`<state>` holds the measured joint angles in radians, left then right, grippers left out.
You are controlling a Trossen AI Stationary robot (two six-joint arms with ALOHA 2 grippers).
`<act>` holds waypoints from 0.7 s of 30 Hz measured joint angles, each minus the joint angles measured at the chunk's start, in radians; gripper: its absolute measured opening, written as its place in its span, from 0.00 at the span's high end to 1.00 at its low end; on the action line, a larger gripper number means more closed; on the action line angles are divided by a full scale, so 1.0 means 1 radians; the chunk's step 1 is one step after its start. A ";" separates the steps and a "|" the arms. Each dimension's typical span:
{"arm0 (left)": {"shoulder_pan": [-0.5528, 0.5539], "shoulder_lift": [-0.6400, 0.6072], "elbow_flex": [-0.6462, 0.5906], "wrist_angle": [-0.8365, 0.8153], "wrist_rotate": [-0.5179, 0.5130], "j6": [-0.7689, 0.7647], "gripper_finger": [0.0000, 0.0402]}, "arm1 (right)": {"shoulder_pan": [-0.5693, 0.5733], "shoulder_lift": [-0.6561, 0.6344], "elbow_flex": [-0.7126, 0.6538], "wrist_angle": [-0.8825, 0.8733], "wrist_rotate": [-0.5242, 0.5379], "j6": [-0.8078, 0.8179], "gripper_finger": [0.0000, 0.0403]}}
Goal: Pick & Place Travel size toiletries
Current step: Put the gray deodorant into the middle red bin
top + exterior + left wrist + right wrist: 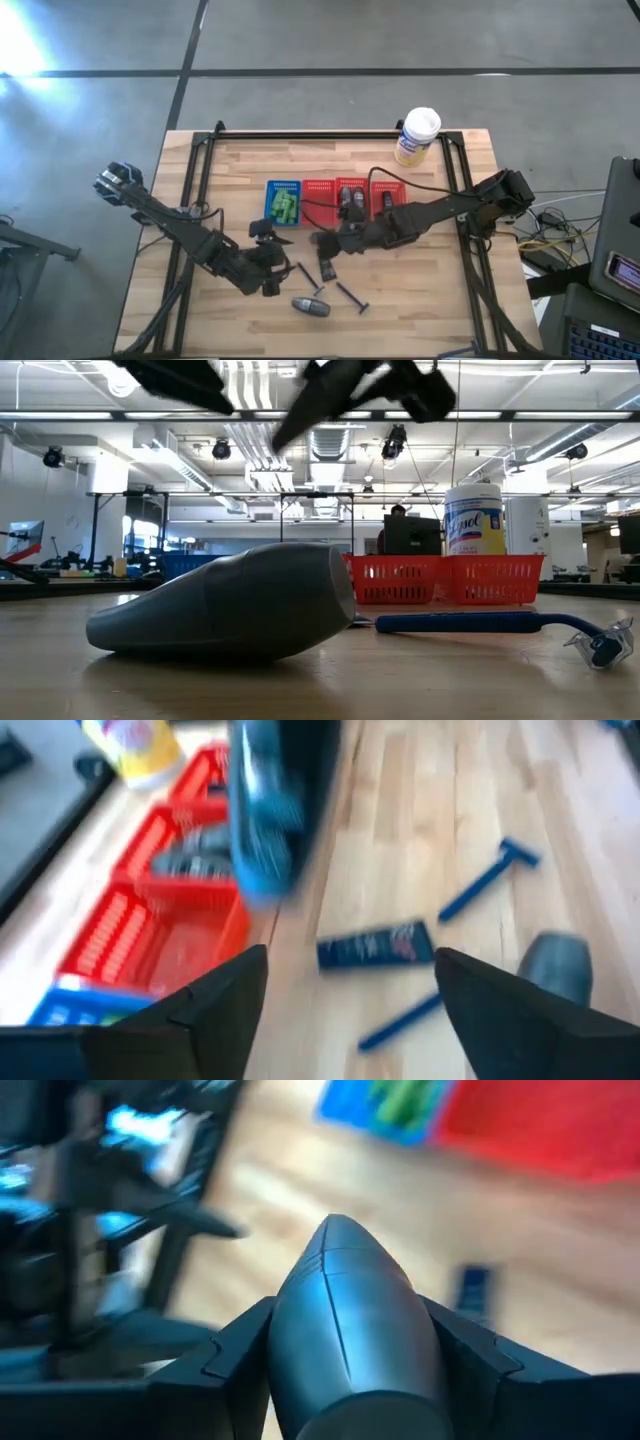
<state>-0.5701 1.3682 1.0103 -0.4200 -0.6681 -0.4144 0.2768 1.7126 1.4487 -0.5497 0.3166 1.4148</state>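
The dark grey bottle, now held above the table's middle, will sit beside the dark bottles in the middle red basket [344,203] after my right gripper releases it.
My right gripper [325,243] is shut on a dark grey bottle [350,1340] above the table's middle, near the red baskets. My left gripper [350,960] is open and empty, just left of it [272,265]. On the wood lie a grey bottle [310,306] on its side [230,610], a dark blue tube [375,945], and two blue razors [490,880] [400,1020]. Green bottles [284,207] fill the blue basket. Dark bottles [350,198] sit in the middle red basket. My right gripper pinches the dark grey bottle's wide body [300,1380] between its two fingers [235,1355], one on each side. The bottle lies along the fingers, and its tapered tip [335,1230] sticks out past them. The low view shows it held above the table [305,410].
A blue basket [270,188] and three red baskets [385,186] stand in a row at the table's middle. The yellow-and-white canister [417,135] stands at the far edge. A black frame [300,135] rims the table. Bare wood lies to the near left.
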 joint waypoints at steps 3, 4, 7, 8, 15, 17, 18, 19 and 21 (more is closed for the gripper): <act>-0.019 0.000 0.000 -0.094 -0.001 -0.100 0.24 | 0.006 -0.027 0.000 -0.162 0.126 0.033 0.52; -0.027 0.000 0.000 -0.121 0.000 -0.130 0.23 | 0.009 -0.035 0.000 -0.224 0.170 0.052 0.52; -0.047 0.000 0.000 -0.187 0.002 -0.210 0.24 | 0.010 -0.046 0.000 -0.360 0.213 0.109 0.52; -0.053 0.000 0.000 -0.205 0.003 -0.237 0.24 | 0.004 -0.046 0.000 -0.401 0.207 0.117 0.52; -0.060 0.000 0.000 -0.313 0.058 -0.302 0.28 | -0.105 -0.026 -0.005 -0.414 -0.001 0.002 0.51; -0.060 0.000 0.000 -0.335 0.069 -0.298 0.29 | -0.151 -0.028 -0.005 -0.422 -0.032 -0.047 0.52; -0.060 0.000 0.000 -0.348 0.071 -0.297 0.29 | -0.174 -0.032 -0.005 -0.425 -0.035 -0.068 0.52; -0.060 0.000 0.000 -0.362 0.073 -0.297 0.29 | -0.199 -0.034 -0.005 -0.434 -0.032 -0.086 0.52; -0.060 -0.007 -0.003 -0.393 0.074 -0.303 0.29 | -0.238 -0.044 -0.005 -0.455 0.003 -0.113 0.52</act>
<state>-0.6296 1.3616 1.0076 -0.8126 -0.5943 -0.7176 0.0384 1.6691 1.4433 -1.0051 0.3197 1.3016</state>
